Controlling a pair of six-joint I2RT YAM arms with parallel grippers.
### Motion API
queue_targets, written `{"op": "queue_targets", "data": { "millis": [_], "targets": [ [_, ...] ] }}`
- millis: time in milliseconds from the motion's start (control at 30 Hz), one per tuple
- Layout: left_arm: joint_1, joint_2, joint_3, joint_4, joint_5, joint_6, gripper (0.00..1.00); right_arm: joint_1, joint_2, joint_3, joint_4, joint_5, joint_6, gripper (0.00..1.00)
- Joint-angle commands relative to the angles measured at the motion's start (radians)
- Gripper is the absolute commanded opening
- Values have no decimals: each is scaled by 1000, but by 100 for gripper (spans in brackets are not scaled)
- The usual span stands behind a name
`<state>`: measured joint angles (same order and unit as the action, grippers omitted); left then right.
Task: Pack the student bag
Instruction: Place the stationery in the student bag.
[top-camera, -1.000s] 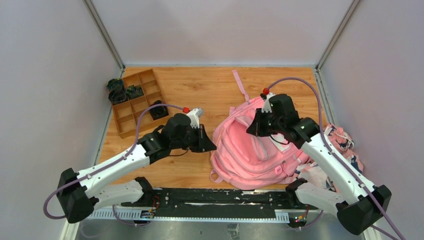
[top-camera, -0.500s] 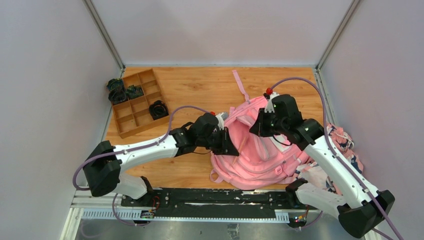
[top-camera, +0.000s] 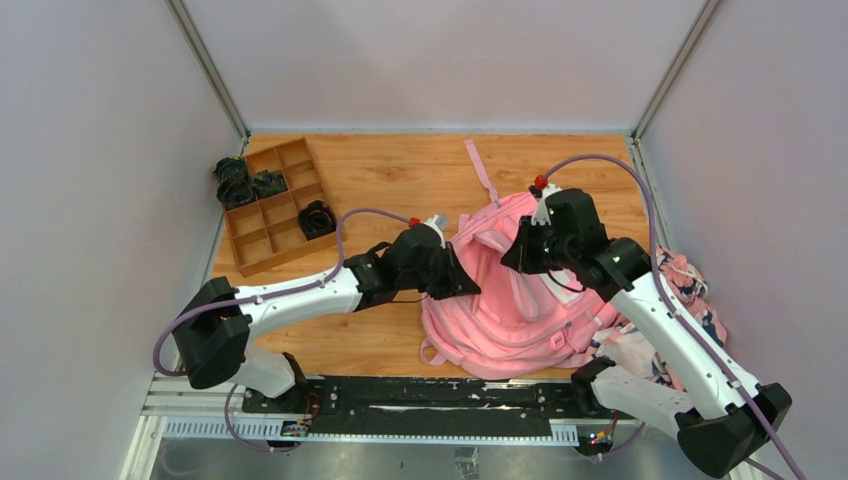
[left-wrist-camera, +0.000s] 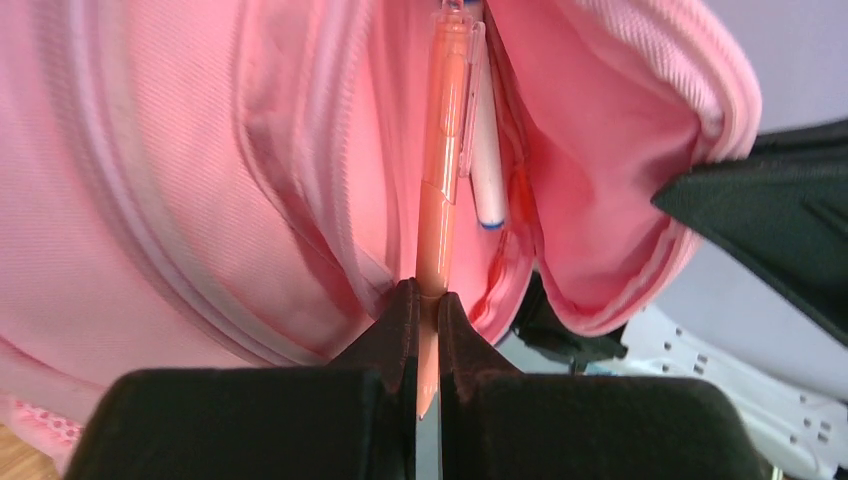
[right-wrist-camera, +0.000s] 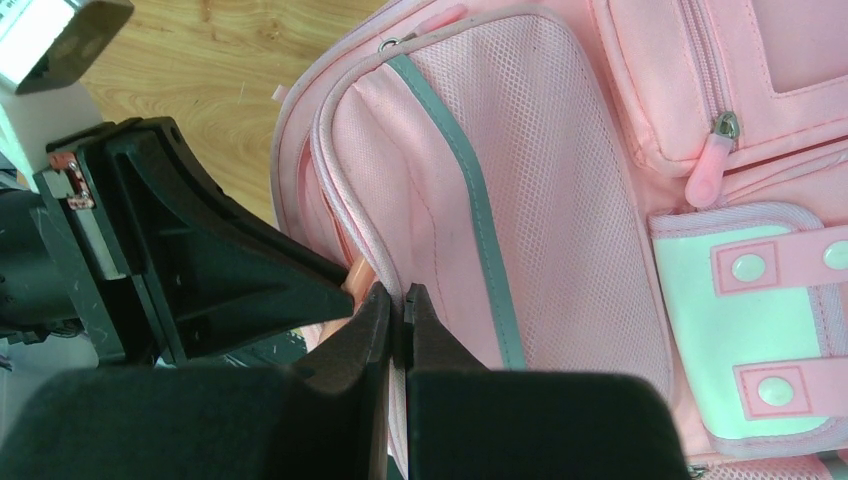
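The robot's right gripper needs to let go of the zipper edge of the bag over the open front pocket (top-camera: 494, 287), near the orange pen.
The student bag (top-camera: 520, 310), a large pink backpack, lies on the wooden table with its front pocket pulled open. My left gripper (top-camera: 462, 280) is at the bag's left rim, shut on an orange pen (left-wrist-camera: 440, 150) that has a white clip. The pen points into the open pocket (left-wrist-camera: 600, 170), past the pink lining. My right gripper (right-wrist-camera: 397, 295) is shut on the bag's zipper edge and holds that flap up. The bag's mesh front with a grey strip (right-wrist-camera: 470, 200) and its mint-green patch (right-wrist-camera: 740, 330) show in the right wrist view, next to the left gripper's black finger (right-wrist-camera: 230, 270).
A wooden divided tray (top-camera: 270, 205) stands at the back left with black items (top-camera: 317, 218) in and beside it. A pink-white-navy patterned cloth bundle (top-camera: 690, 290) lies at the right wall. A pink strap (top-camera: 481, 172) trails behind the bag. Walls close in three sides.
My left arm has swung right from the middle of the table to the bag's opening, carrying the pen. The right gripper has barely moved and keeps its hold on the bag's edge.
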<state>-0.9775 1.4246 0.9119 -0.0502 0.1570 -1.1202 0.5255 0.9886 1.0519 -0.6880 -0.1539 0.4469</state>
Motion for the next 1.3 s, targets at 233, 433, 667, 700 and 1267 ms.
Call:
{"op": "queue_targets", "data": {
  "millis": [233, 433, 667, 700, 1267],
  "targets": [
    [-1, 94, 139, -34, -166, -94, 0, -14, -42, 16, 15, 32, 12, 0],
    [-5, 156, 163, 13, -55, -63, 43, -13, -44, 13, 15, 44, 3, 0],
    [-8, 39, 164, -160, -45, 141, 44, -13, -47, 12, -7, 77, -30, 0],
    [-3, 5, 153, -187, -50, 168, 44, -13, -47, 11, -11, 76, -40, 0],
    [351, -89, 107, -281, -56, 411, 66, 39, 47, -136, -13, -222, -63, 31]
  ]
}}
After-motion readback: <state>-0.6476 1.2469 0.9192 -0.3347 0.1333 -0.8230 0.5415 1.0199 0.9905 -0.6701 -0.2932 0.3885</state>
